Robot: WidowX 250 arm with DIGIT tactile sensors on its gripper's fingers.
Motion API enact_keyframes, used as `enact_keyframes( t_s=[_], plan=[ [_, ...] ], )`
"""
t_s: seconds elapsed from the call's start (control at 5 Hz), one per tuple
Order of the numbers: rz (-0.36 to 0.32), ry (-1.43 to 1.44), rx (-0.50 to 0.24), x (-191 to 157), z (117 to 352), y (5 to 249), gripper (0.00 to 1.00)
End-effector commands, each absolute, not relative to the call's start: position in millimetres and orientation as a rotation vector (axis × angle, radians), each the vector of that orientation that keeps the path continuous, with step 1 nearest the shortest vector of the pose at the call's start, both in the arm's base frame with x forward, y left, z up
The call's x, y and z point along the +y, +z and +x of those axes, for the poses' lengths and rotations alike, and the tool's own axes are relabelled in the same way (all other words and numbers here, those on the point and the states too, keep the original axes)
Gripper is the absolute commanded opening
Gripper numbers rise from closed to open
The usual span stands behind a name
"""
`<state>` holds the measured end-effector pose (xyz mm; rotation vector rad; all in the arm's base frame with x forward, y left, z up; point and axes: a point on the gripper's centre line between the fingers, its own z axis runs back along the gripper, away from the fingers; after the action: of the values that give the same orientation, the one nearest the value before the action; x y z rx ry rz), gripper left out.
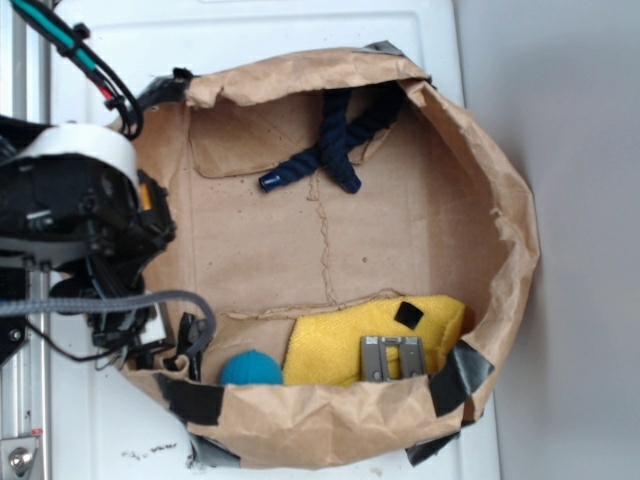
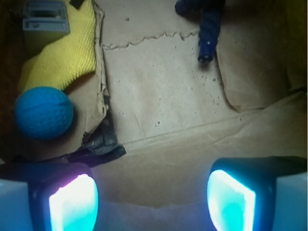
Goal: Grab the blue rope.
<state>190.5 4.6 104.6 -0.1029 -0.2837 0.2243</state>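
Next, my gripper needs to go to the crossing (image 1: 329,153) (image 2: 213,4) of the blue rope's two ends, just behind its shiny tip, and close there.
The blue rope (image 1: 331,146) lies in a loose loop on the brown paper at the far end of the opened paper bag (image 1: 505,215), its taped tip (image 1: 268,181) pointing toward the middle. In the wrist view two stretches of the blue rope (image 2: 210,29) show, at the top right, one ending in a shiny tip. My gripper (image 2: 151,195) is open with nothing between its fingers (image 2: 73,202), hovering over the bag's near rim, well short of the rope. In the exterior view the gripper (image 1: 152,232) sits at the bag's left edge, its fingers hard to make out.
A teal ball (image 2: 43,112) and a yellow cloth (image 2: 60,50) carrying a grey metal piece (image 2: 44,19) lie at the near side. Black tape (image 2: 103,144) patches the bag rim. The bag's raised crumpled walls (image 1: 300,415) ring the floor. A grey cable (image 1: 120,303) hangs by the arm.
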Motion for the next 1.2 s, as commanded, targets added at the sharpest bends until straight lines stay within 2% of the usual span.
enact_keyframes(
  t_s=[0.0, 0.4, 0.6, 1.0],
  plan=[
    [-0.105, 0.227, -0.285, 4, 192, 110, 1.0],
    [-0.105, 0.227, -0.285, 4, 192, 110, 1.0],
    [-0.086, 0.277, -0.287, 19, 238, 100, 1.0],
    [-0.019, 0.311, -0.309, 30, 272, 83, 1.0]
  ],
)
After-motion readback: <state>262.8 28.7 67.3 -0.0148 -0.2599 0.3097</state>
